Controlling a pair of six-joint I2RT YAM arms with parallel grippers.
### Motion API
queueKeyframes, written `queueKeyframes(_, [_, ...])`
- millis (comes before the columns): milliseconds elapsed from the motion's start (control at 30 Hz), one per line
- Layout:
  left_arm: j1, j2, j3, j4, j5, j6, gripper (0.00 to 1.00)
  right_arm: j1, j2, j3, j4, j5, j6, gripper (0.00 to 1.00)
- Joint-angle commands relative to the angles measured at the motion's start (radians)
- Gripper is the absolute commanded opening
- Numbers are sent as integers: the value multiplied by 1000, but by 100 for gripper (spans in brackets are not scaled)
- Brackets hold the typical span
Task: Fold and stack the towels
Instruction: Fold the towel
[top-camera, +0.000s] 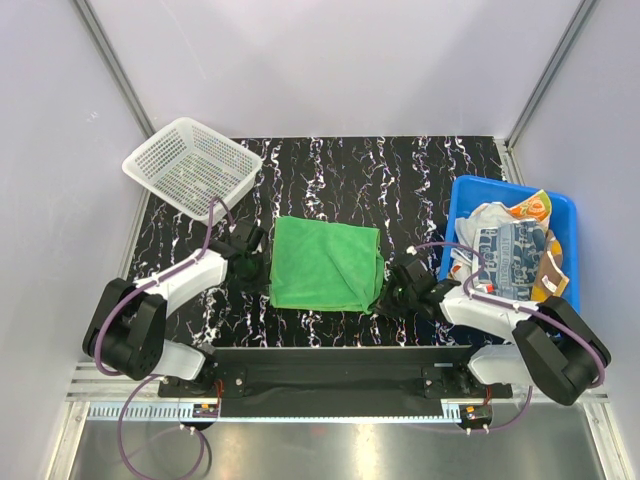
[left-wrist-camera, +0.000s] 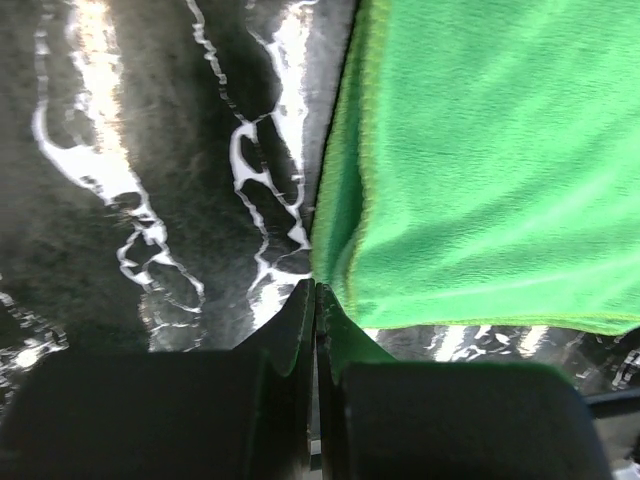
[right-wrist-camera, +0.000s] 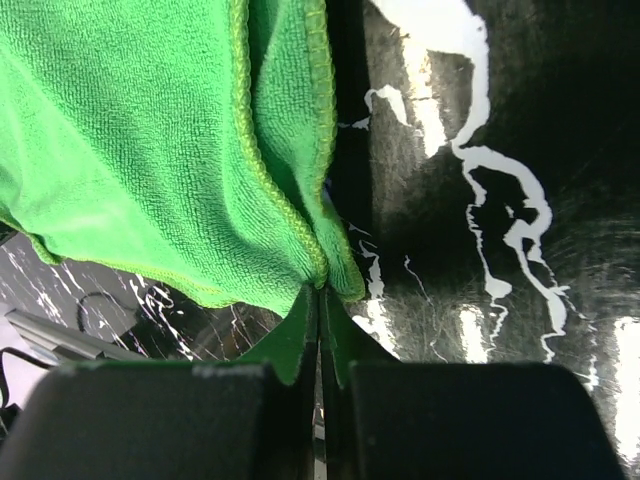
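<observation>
The top hem of the green towel sits inset from the bottom hem next to my left gripper's fingers, so I need to open my left gripper and pinch both hems at the towel's corner (left-wrist-camera: 334, 284).
A plain green towel (top-camera: 325, 262) lies folded over on the black marbled table, between my two arms. My left gripper (top-camera: 266, 278) sits at the towel's left edge. In the left wrist view its jaws (left-wrist-camera: 316, 288) are pressed together with the towel's near corner (left-wrist-camera: 335, 270) at their tip. My right gripper (top-camera: 384, 290) is at the towel's right near corner. The right wrist view shows it (right-wrist-camera: 320, 290) shut on the doubled green hem (right-wrist-camera: 300, 245). More towels (top-camera: 505, 250), navy-patterned and orange-printed, lie crumpled in the blue tub.
The blue plastic tub (top-camera: 455, 215) stands at the right edge of the table, close behind my right arm. A white mesh basket (top-camera: 190, 165) sits tilted at the back left corner. Grey walls close in the table on three sides.
</observation>
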Motion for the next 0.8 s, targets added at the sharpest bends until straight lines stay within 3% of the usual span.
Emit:
queueKeyframes(0, [8,-7,62,-46,-93,30,0,9,-25,-24,-4,80,8,0])
queueKeyframes(167, [13,-19,98,-94,-141,50,0,10,-97,-25,-80,143,-7,0])
queueKeyframes(300, [13,-49,95,-71,-69,67,1,9,-150,-22,-87,137,-13,0])
queueKeyframes(467, [-33,-119,53,47,71,73,34,10,-113,-2,-64,100,-30,0])
queueKeyframes(533, [-38,-125,28,63,86,64,39,10,-105,-4,-47,92,-24,0])
queueKeyframes(767, [-50,-34,8,89,76,53,41,10,-108,-7,-39,95,-23,0])
